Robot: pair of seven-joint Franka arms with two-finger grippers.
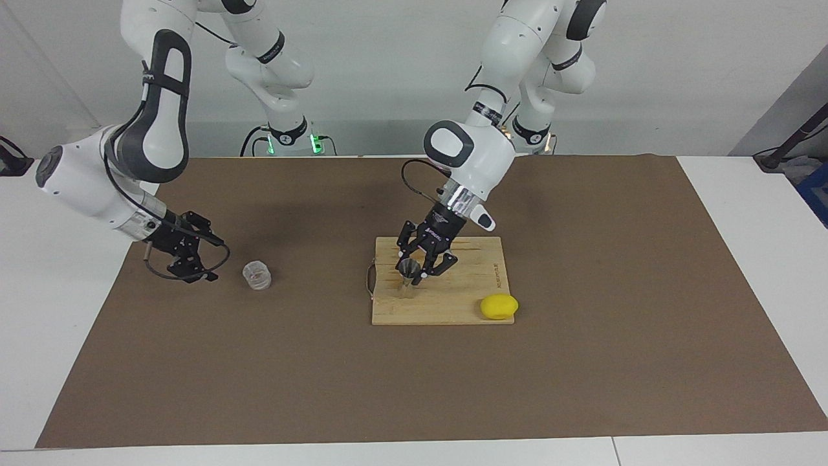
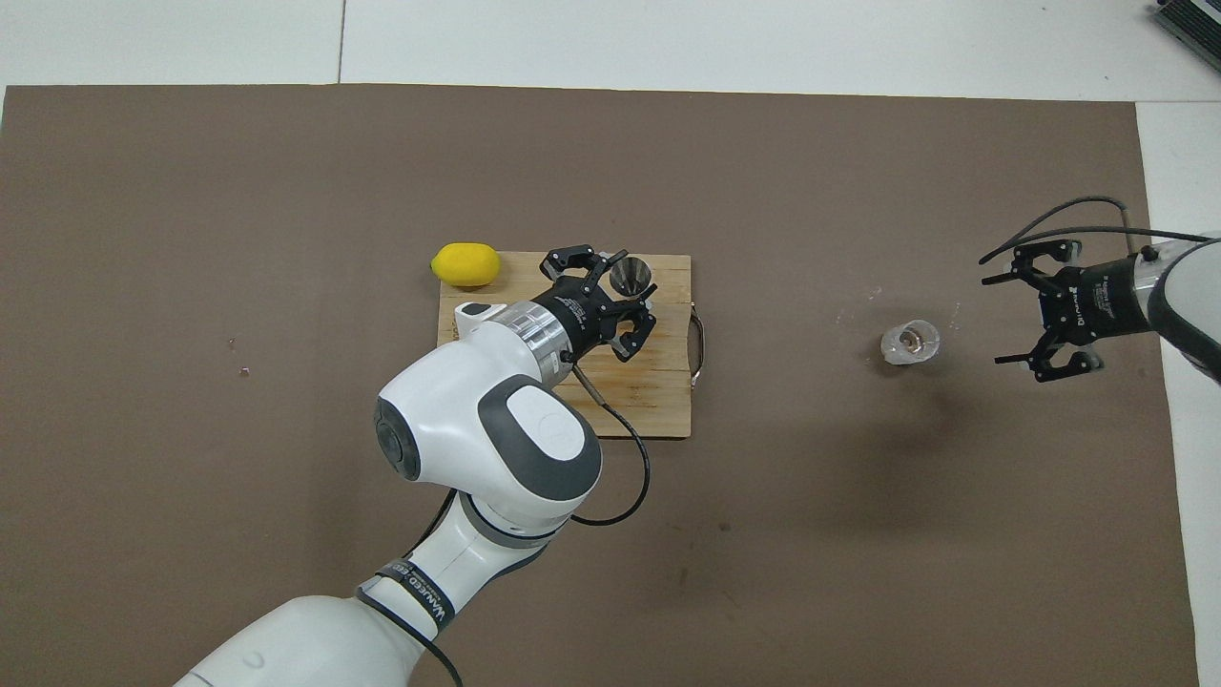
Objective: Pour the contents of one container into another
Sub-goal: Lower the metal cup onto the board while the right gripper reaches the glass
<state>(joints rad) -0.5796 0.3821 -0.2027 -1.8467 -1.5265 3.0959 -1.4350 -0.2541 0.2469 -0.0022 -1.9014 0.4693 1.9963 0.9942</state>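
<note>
The clear ribbed glass cup is next for my right gripper, which should grip it around its sides (image 2: 905,344), with one finger on each side of the cup.
The clear ribbed glass cup (image 1: 257,275) stands upright on the brown mat toward the right arm's end of the table; it also shows in the overhead view (image 2: 909,343). My right gripper (image 1: 213,260) (image 2: 994,321) is open and low beside the cup, a short gap away, with its fingers pointing at it. The grey metal jigger (image 1: 407,270) (image 2: 631,275) is upright above the wooden cutting board (image 1: 466,285) (image 2: 658,401). My left gripper (image 1: 424,266) (image 2: 630,294) is closed and tilted down over the board, with the jigger held in its fingertips.
A yellow lemon (image 1: 498,306) (image 2: 465,265) lies on the board's corner farthest from the robots, toward the left arm's end. The board has a metal handle (image 2: 698,339) on its edge toward the right arm. A brown mat (image 1: 582,375) covers the table.
</note>
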